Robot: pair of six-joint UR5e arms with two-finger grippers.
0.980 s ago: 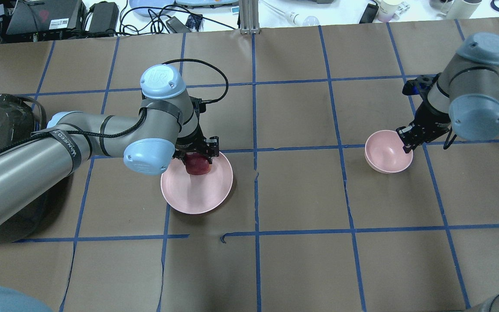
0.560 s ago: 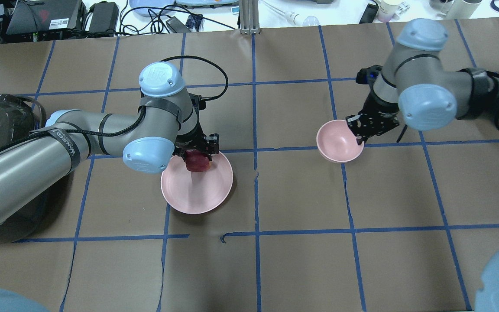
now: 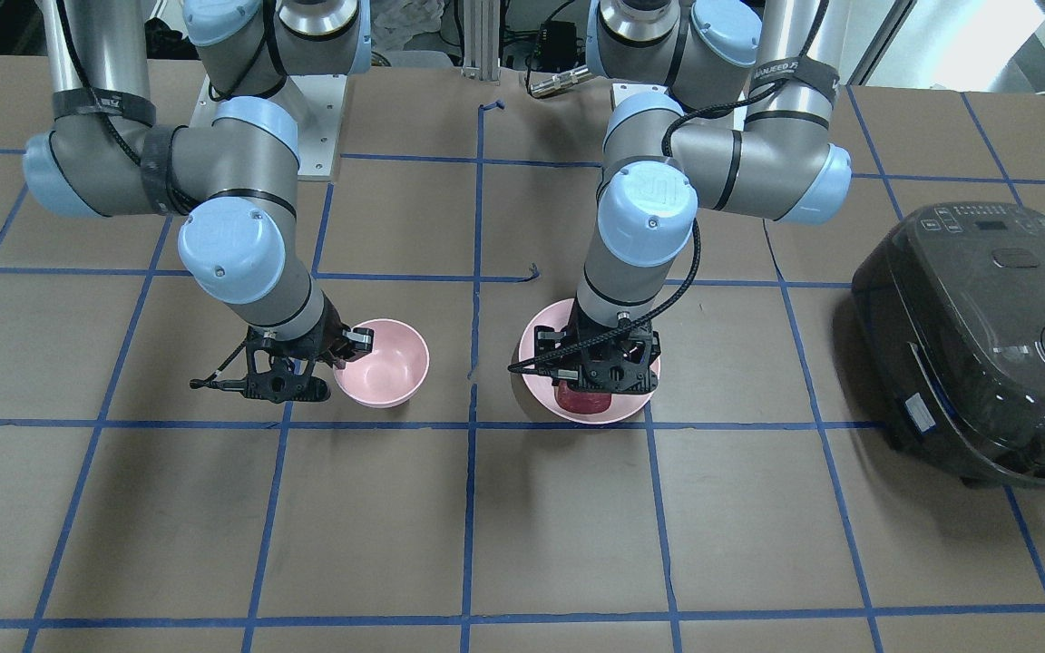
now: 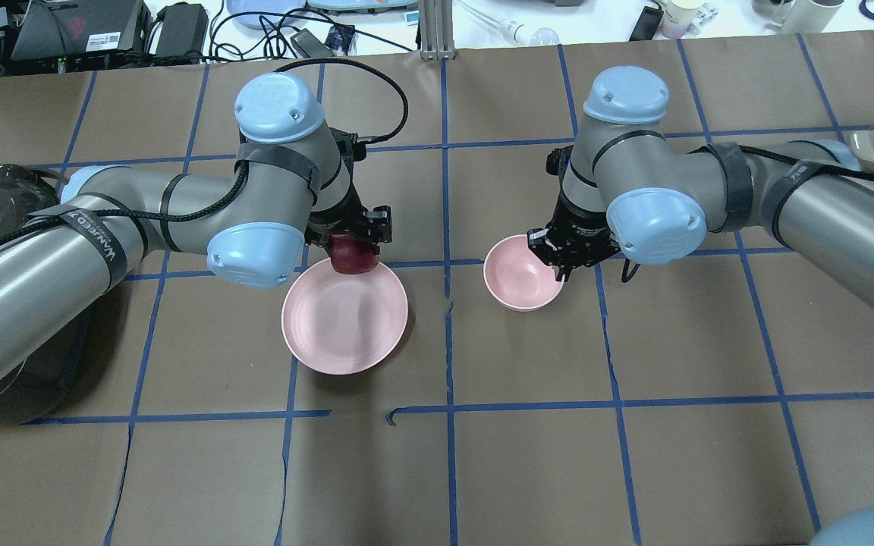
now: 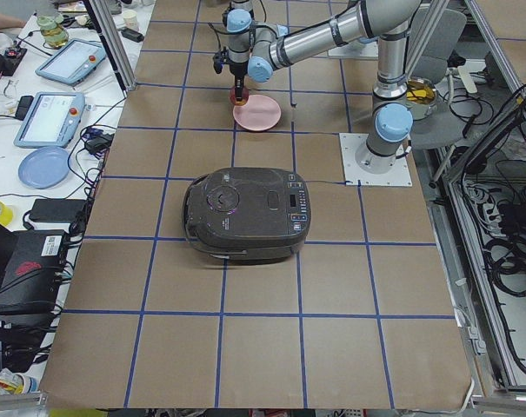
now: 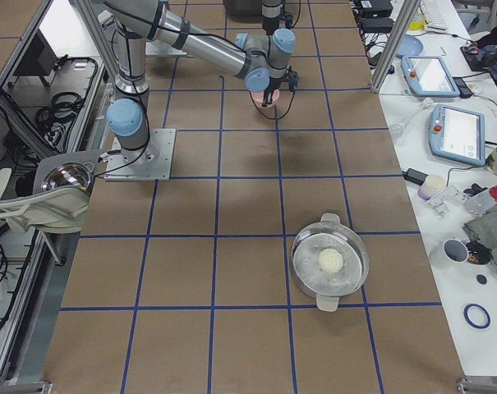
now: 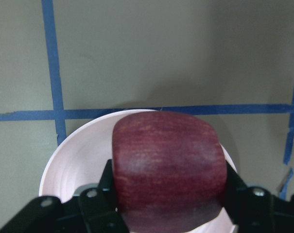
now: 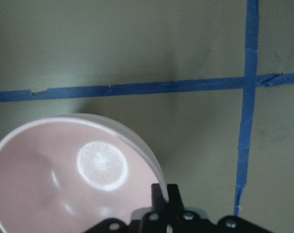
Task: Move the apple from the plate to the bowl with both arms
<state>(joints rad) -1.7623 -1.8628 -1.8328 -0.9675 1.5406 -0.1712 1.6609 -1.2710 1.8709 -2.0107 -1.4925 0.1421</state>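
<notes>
Next, my left gripper lets go of the dark red apple in the middle of the small pink bowl (image 3: 383,375).
My left gripper (image 4: 353,246) is shut on the dark red apple (image 4: 351,258) and holds it just above the far edge of the wide pink plate (image 4: 346,326). In the left wrist view the apple (image 7: 168,165) sits between the black fingers (image 7: 102,191), over the plate's rim (image 7: 64,160). My right gripper (image 4: 556,263) is shut on the right rim of the small pink bowl (image 4: 517,284), which is empty and lies just right of the plate. The right wrist view shows the bowl (image 8: 64,179) pinched at its edge. The front view shows the apple (image 3: 584,403), plate (image 3: 533,358) and bowl (image 3: 386,367).
A black rice cooker (image 3: 985,345) stands on the robot's far left. A steel pot with a glass lid (image 6: 330,263) stands on the far right. Cables and devices lie beyond the table's far edge (image 4: 255,23). Blue tape lines grid the brown table.
My right arm has carried the bowl leftward, from the right of the table to just beside the plate. My left gripper has lifted the apple off the plate and a little away.
</notes>
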